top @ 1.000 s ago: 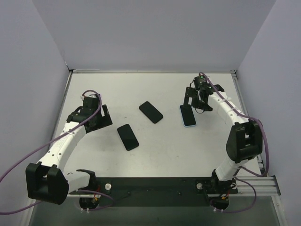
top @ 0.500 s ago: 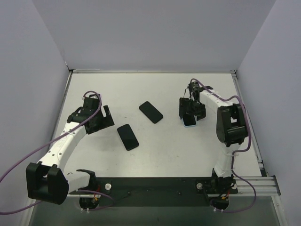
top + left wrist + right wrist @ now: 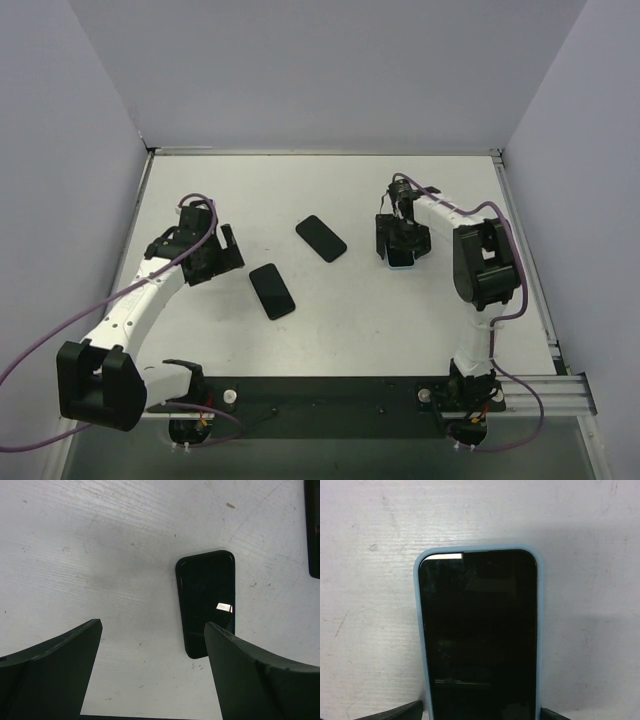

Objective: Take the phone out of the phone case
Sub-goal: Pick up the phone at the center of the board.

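The light blue case has one long side closer to the bare black phones. Next, my left gripper takes hold of the light blue case by its long side [image 3: 388, 259], that closer one.
The phone [image 3: 479, 635] is black-screened and lies face up in a light blue case [image 3: 418, 630] on the white table. In the top view the case [image 3: 403, 265] shows just below my right gripper [image 3: 401, 242], which hovers right over it. In the right wrist view my right gripper [image 3: 479, 715] is open, one fingertip [image 3: 395, 714] outside each long edge of the case. My left gripper [image 3: 226, 256] is open and empty at the left, with its fingers [image 3: 60, 670] beside a bare black phone [image 3: 207, 600].
Two bare black phones lie mid-table, one [image 3: 272, 291] close to my left gripper and one [image 3: 321, 238] farther back. The second also shows at the right edge of the left wrist view [image 3: 313, 530]. Walls enclose the table on three sides.
My right arm has folded and swung its gripper left and down over the blue-cased phone, now covering most of it. The left arm has barely moved.
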Robot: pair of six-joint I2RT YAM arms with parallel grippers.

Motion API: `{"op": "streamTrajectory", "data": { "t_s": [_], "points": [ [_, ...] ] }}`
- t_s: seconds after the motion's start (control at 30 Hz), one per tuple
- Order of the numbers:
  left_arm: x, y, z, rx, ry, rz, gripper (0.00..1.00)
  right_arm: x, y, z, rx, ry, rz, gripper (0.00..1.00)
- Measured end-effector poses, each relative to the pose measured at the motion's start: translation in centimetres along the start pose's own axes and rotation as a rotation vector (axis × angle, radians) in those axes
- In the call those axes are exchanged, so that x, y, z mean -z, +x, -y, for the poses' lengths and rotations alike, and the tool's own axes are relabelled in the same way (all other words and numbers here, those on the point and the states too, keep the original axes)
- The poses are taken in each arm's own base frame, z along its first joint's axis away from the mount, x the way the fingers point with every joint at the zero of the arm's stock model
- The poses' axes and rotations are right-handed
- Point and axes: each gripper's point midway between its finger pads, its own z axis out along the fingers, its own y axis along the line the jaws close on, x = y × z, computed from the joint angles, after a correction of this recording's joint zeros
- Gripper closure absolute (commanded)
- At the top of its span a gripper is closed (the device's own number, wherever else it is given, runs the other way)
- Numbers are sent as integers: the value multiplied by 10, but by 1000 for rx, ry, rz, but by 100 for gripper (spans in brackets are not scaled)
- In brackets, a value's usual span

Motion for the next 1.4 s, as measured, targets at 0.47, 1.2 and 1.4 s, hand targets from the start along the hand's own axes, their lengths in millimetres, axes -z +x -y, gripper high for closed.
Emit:
{"op": "streamTrajectory", "data": {
  "t_s": [0.47, 1.2, 1.4],
  "points": [
    [7, -16, 49, 23, 160, -25, 19, 4, 8, -12, -59, -92, 35, 64],
    [-75, 64, 198, 140, 545, -454, 12, 53, 114, -140, -13, -597, -94, 64],
    [-85, 85, 214, 151, 580, -516, 22, 60, 123, -155, 13, -644, -112, 64]
  ]
}}
